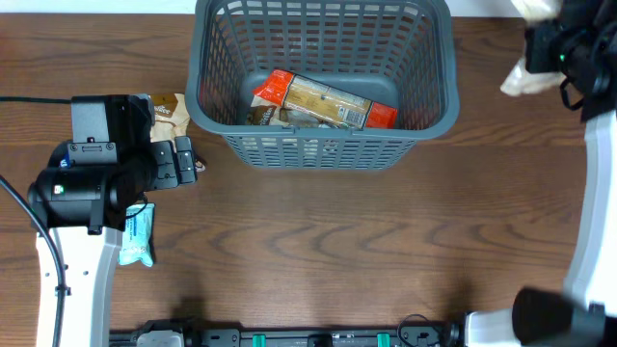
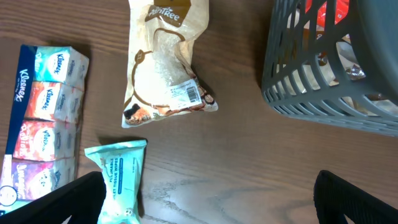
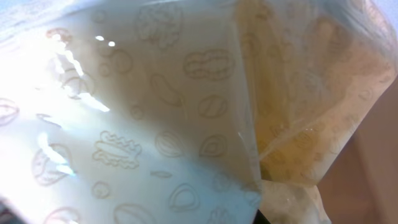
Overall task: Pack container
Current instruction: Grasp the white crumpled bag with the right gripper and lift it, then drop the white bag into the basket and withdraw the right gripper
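Next, my right hand releases the pale printed bag, now held up at the back, atop the orange and tan snack packet (image 1: 319, 97) in the basket.
The container, a dark grey lattice basket (image 1: 318, 146), stands at the back middle of the table and holds an orange and tan snack packet (image 1: 328, 101). Its corner shows in the left wrist view (image 2: 323, 93). My left gripper (image 1: 183, 162) is open and empty left of the basket, high over the wood (image 2: 208, 182). A teal wipes packet (image 2: 121, 180) lies by its left finger. My right gripper (image 1: 549, 48) is up at the back right, shut on a pale printed bag (image 1: 525, 79) that fills the right wrist view (image 3: 155, 112). Its fingers are hidden.
A white and brown snack bag (image 2: 163, 68) lies left of the basket, also seen in the overhead view (image 1: 169, 108). A Kleenex multipack (image 2: 43, 118) lies at the far left. The teal wipes packet (image 1: 138, 234) lies beside the left arm.
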{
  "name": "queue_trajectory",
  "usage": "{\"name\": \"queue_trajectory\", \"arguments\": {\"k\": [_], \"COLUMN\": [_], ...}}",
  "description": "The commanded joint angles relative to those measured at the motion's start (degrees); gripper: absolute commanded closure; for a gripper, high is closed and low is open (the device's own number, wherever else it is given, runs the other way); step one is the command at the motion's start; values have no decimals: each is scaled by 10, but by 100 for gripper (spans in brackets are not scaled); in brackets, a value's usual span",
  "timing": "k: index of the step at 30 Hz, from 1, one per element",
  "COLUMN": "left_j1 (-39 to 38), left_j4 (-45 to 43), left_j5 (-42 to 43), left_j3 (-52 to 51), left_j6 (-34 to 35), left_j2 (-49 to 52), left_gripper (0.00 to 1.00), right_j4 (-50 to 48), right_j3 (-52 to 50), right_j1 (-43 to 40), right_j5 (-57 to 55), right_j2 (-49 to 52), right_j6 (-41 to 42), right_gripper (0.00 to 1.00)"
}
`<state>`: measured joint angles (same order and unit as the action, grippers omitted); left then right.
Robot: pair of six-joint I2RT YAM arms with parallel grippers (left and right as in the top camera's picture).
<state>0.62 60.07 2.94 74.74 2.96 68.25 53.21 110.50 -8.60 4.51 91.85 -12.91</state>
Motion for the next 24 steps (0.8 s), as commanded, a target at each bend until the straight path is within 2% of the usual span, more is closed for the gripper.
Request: {"name": "queue_trajectory", "arguments": {"k": [1, 4, 6, 13, 18, 24], "left_j1": [-1, -1, -1, -1, -1, -1], "left_j4": [3, 2, 1, 1, 1, 1], "left_j5": [-6, -6, -6, -6, -6, -6], "left_j3": [10, 10, 10, 10, 10, 10], "left_j6": [-2, -2, -4, -3, -3, -3], "left_j2": [0, 0, 0, 0, -1, -2], "left_gripper": [1, 1, 2, 1, 1, 1], "right_j4": [4, 3, -8, -40, -12, -9], "right_j3": [32, 42, 42, 42, 42, 42], "right_j1": [69, 139, 184, 271, 286, 289], "right_j5": [55, 163, 189, 189, 189, 189], "right_j2": [-30, -39, -37, 33, 129, 220], "right_j6": [-125, -287, -337, -361, -397, -393], "right_gripper": [99, 99, 99, 99, 99, 99]}}
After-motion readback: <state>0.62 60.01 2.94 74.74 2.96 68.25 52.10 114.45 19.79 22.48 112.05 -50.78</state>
